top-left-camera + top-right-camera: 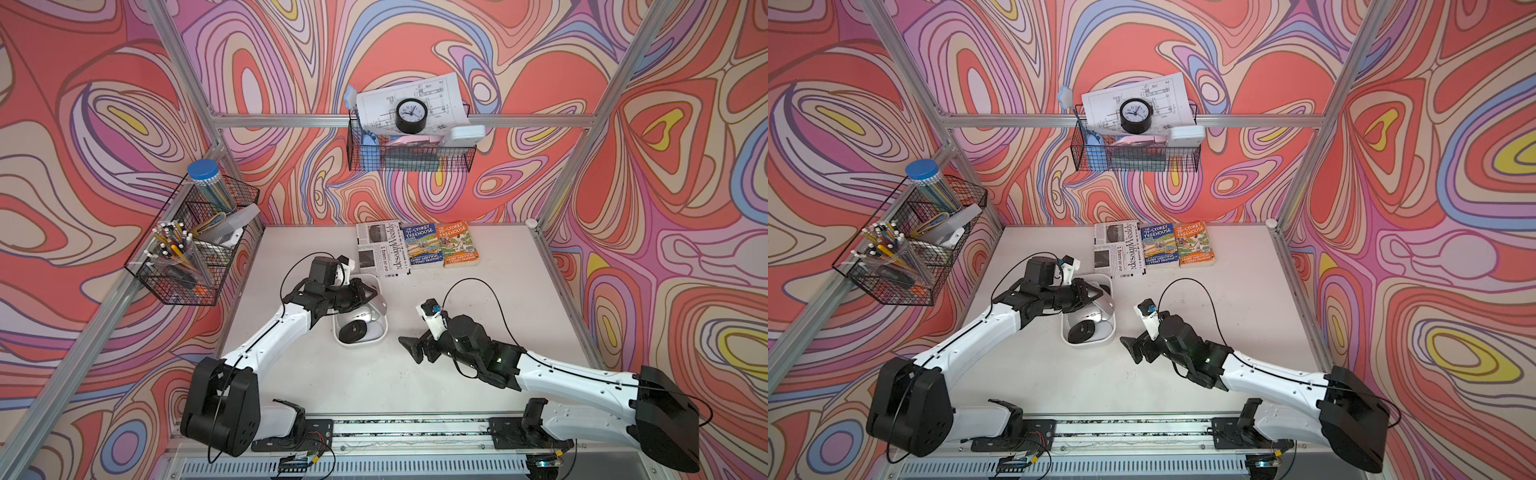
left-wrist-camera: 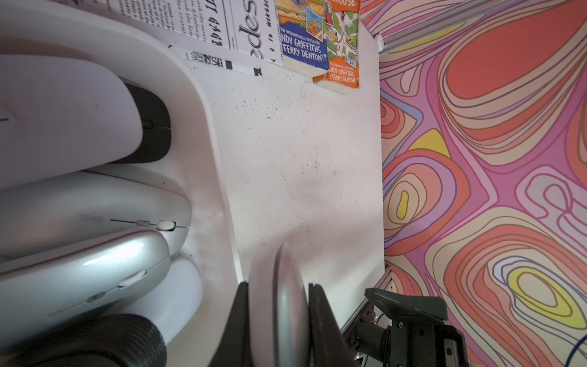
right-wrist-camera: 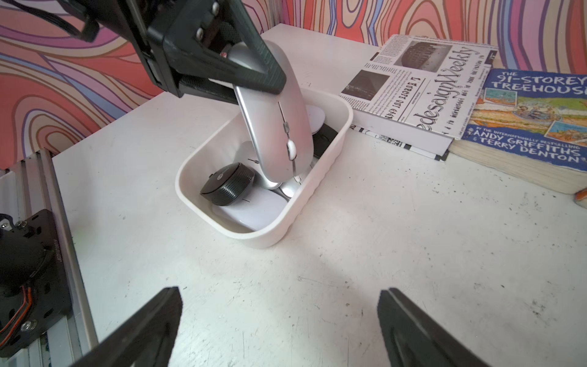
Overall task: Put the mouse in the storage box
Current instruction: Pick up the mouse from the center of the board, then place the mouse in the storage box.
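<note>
The mouse in my left gripper needs to be let go on the other mice (image 1: 365, 300) (image 2: 131, 205), just in front of the rearmost white mouse in the storage box.
The storage box (image 1: 360, 344) is a shallow white tub left of the table's middle, seen in both top views (image 1: 1088, 343). It holds several other mice (image 2: 63, 120) and a black round puck (image 3: 227, 187). My left gripper (image 2: 279, 283) is shut on the mouse (image 3: 276, 127), a flat silver one. The gripper holds it tilted nose-down over the box (image 3: 270, 236), its tip still above the rim, clear of the things inside. In the top views the mouse (image 1: 376, 306) hangs over the box's far half. My right gripper (image 3: 279, 295) stands open and empty over bare table, right of the box (image 1: 409, 347).
A newspaper-print book (image 1: 382, 249) and two paperbacks (image 1: 442, 245) lie at the table's back, just behind the box. Black wire baskets hang on the left wall (image 1: 187, 245) and back wall (image 1: 409, 153). An aluminium frame rail (image 3: 60, 222) edges the table.
</note>
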